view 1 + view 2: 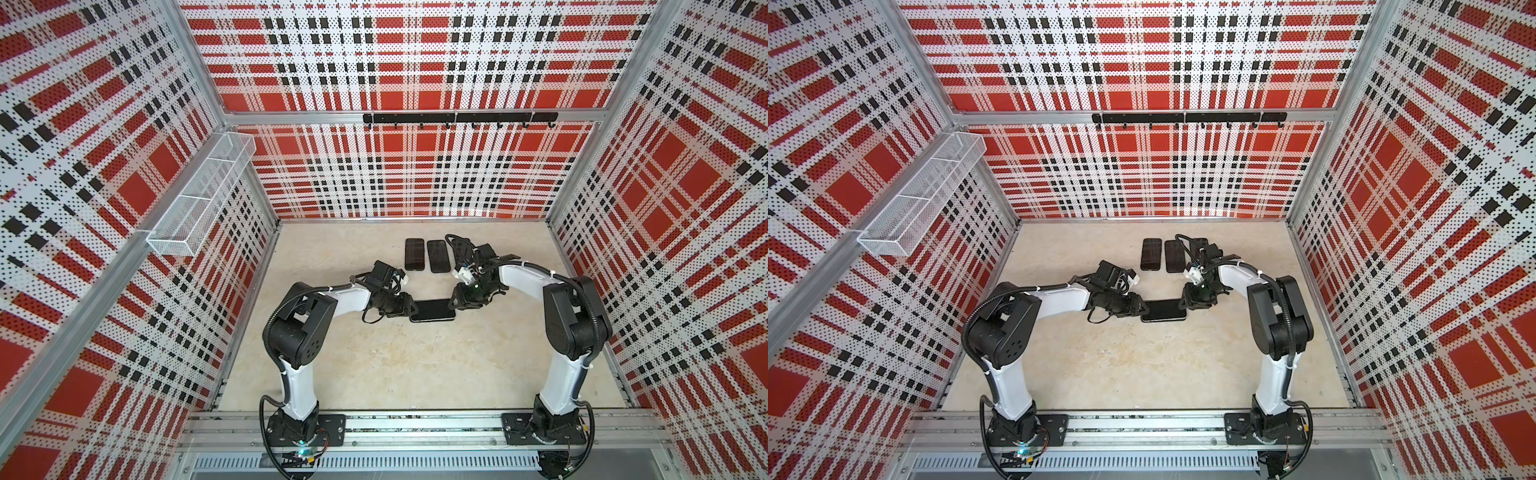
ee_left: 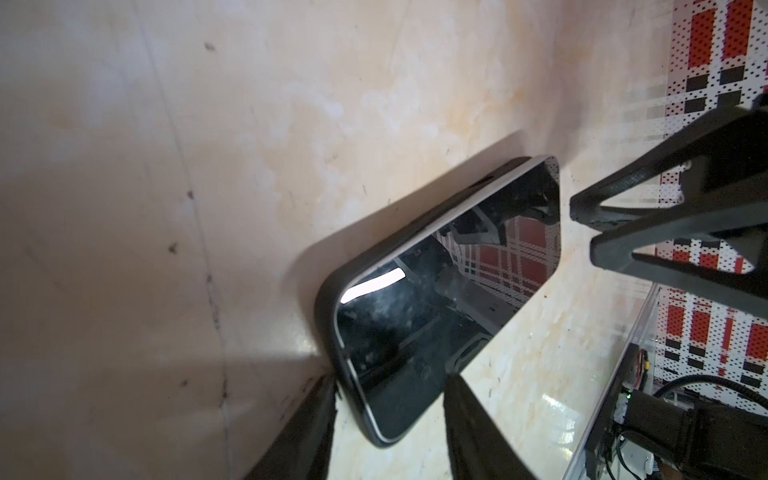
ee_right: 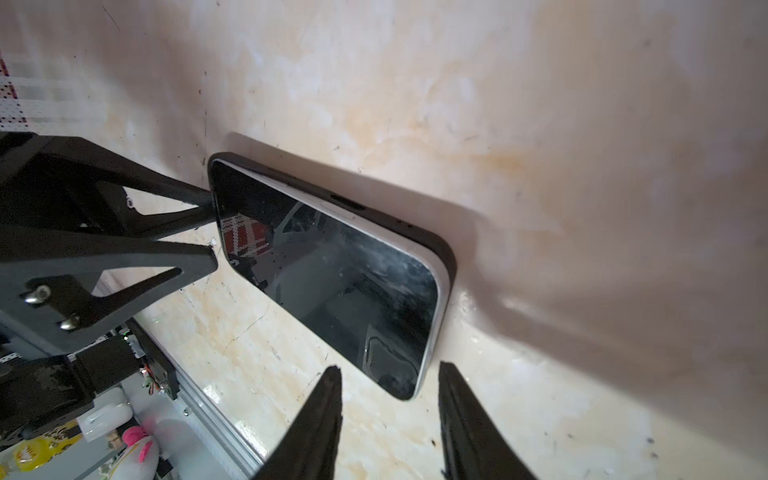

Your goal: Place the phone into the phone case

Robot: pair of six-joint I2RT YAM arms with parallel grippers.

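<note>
I will move my right gripper in and close it at the front corner (image 3: pixel 409 390), because the phone's silver rim stands above the case's side and that gripper is clear of it.
The black-screened phone (image 1: pixel 432 309) (image 1: pixel 1163 309) lies flat, screen up, in the black phone case (image 2: pixel 328 316) mid-table. Its silver rim shows above the case wall (image 3: pixel 446 253) along one long side and one end. My left gripper (image 1: pixel 413 309) (image 2: pixel 392 378) is open at the phone's left end, its fingers straddling a corner, one fingertip (image 2: pixel 330 386) against the case rim. My right gripper (image 1: pixel 451 305) (image 3: pixel 388 368) is open just off the right end, both fingers clear of the phone (image 3: pixel 332 270). Neither holds anything.
Three more dark phones (image 1: pixel 414 254) (image 1: pixel 439 256) lie side by side behind the grippers, close to the right forearm. A wire basket (image 1: pixel 199 195) hangs on the left wall and a black hook rail (image 1: pixel 459 118) on the back wall. An aluminium rail (image 1: pixel 415 428) runs along the front.
</note>
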